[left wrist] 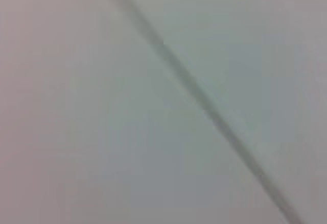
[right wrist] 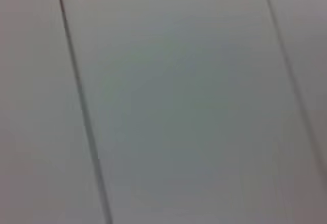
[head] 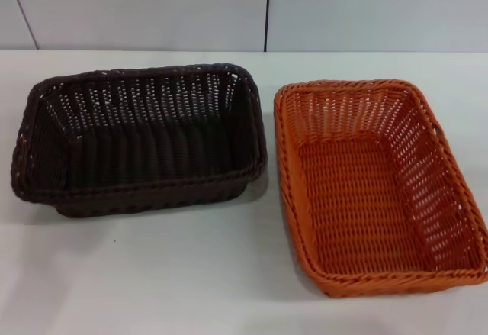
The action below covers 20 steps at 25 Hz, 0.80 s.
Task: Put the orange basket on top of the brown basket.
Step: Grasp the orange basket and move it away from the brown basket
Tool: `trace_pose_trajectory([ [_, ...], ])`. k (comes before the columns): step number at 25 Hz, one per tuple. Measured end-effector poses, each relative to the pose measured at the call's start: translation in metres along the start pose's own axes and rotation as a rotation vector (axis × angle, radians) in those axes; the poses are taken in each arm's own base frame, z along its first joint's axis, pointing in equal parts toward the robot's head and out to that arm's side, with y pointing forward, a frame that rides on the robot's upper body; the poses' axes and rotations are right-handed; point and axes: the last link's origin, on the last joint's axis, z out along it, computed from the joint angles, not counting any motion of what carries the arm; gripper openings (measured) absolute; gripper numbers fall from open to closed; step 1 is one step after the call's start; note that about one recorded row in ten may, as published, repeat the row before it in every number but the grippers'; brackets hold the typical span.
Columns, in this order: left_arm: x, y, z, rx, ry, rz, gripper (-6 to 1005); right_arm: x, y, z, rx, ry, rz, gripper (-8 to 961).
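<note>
My right fingers will close on the middle of the orange basket's near short rim (head: 407, 279), closest to the table's front edge.
The brown basket (head: 141, 136) sits on the white table at the left of the head view, its long side across the view. It is a single brown basket, with one rim along the front. The orange basket (head: 377, 186) sits to its right, separate from it, with its long side running front to back. Both are empty. Neither gripper shows in any view. The two wrist views show only pale panels with dark seams.
The white table (head: 152, 281) runs from the front edge of the view to a pale panelled wall (head: 267, 7) at the back. A narrow gap of table lies between the two baskets.
</note>
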Motion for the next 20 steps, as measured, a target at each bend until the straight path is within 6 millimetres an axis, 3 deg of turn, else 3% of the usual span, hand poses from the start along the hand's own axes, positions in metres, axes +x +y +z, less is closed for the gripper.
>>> trace_pose_trajectory([
  [4, -0.077, -0.021, -0.051, 0.303, 0.130, -0.258, 717, -0.026, 0.028, 0.024, -0.165, 0.044, 0.048, 818],
  [5, -0.095, -0.024, -0.063, 0.365, 0.158, -0.308, 729, -0.033, 0.039, 0.031, -0.228, 0.074, 0.044, 817],
  [6, -0.116, -0.027, -0.078, 0.435, 0.178, -0.353, 742, -0.047, 0.065, 0.041, -0.359, 0.149, 0.004, 817],
  [7, -0.136, -0.028, -0.090, 0.493, 0.191, -0.388, 754, -0.047, 0.065, 0.041, -0.359, 0.149, 0.004, 816],
  [9, -0.170, -0.028, -0.110, 0.575, 0.189, -0.440, 779, -0.063, 0.090, 0.048, -0.459, 0.220, -0.043, 815],
  [11, -0.204, -0.022, -0.122, 0.612, 0.138, -0.484, 791, -0.086, 0.131, 0.051, -0.608, 0.373, -0.151, 814],
  [12, -0.223, -0.015, -0.128, 0.621, 0.094, -0.502, 791, -0.086, 0.131, 0.051, -0.608, 0.373, -0.151, 813],
  [15, -0.256, -0.001, -0.138, 0.635, 0.021, -0.525, 791, -0.103, 0.169, 0.040, -0.762, 0.529, -0.299, 811],
  [16, -0.265, 0.004, -0.141, 0.635, -0.001, -0.529, 791, -0.115, 0.190, 0.029, -0.860, 0.604, -0.387, 810],
  [20, -0.281, 0.014, -0.146, 0.632, -0.048, -0.545, 790, -0.131, 0.214, 0.005, -1.016, 0.726, -0.524, 808],
])
